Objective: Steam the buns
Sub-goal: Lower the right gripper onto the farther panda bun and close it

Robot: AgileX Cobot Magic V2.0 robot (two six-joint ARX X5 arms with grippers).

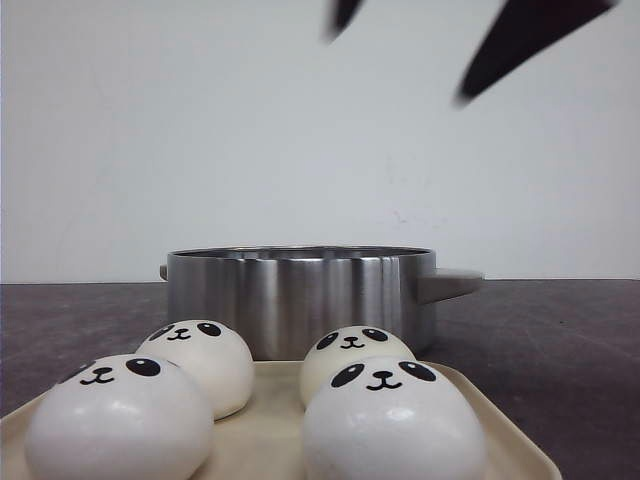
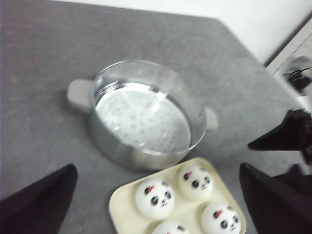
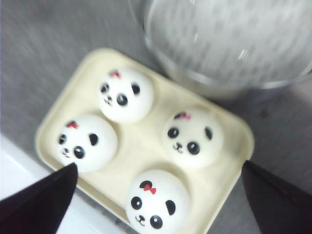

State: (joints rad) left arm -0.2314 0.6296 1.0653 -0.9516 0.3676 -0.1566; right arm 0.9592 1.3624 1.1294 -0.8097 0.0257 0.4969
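The bun with the pink bow is in the tray's back row beside the pot. Next, my right gripper will close on the sides of the bun (image 1: 355, 366) (image 3: 193, 139).
Four white panda-faced buns lie on a cream tray (image 1: 265, 432) at the table's front: front left (image 1: 120, 420), back left (image 1: 200, 362), back right (image 1: 352, 358), front right (image 1: 392, 420). Behind the tray stands a steel steamer pot (image 1: 300, 295), lidless, with an empty perforated floor (image 2: 141, 117). My right gripper (image 3: 158, 165) is open and empty, high over the tray, with the nearest bun (image 3: 157, 201) below its gap. Its fingertips (image 1: 520, 40) show at the top of the front view. My left gripper (image 2: 157, 168) is open and empty, high above the pot and tray (image 2: 122, 204).
The pot has grey side handles (image 1: 450, 283). The dark grey tabletop (image 2: 44, 63) stretches around the pot. The table's front edge, with a white strip (image 3: 19, 170) beyond it, runs just beside the tray. A white wall (image 1: 200, 130) stands behind. Clutter (image 2: 297, 68) lies past the table's corner.
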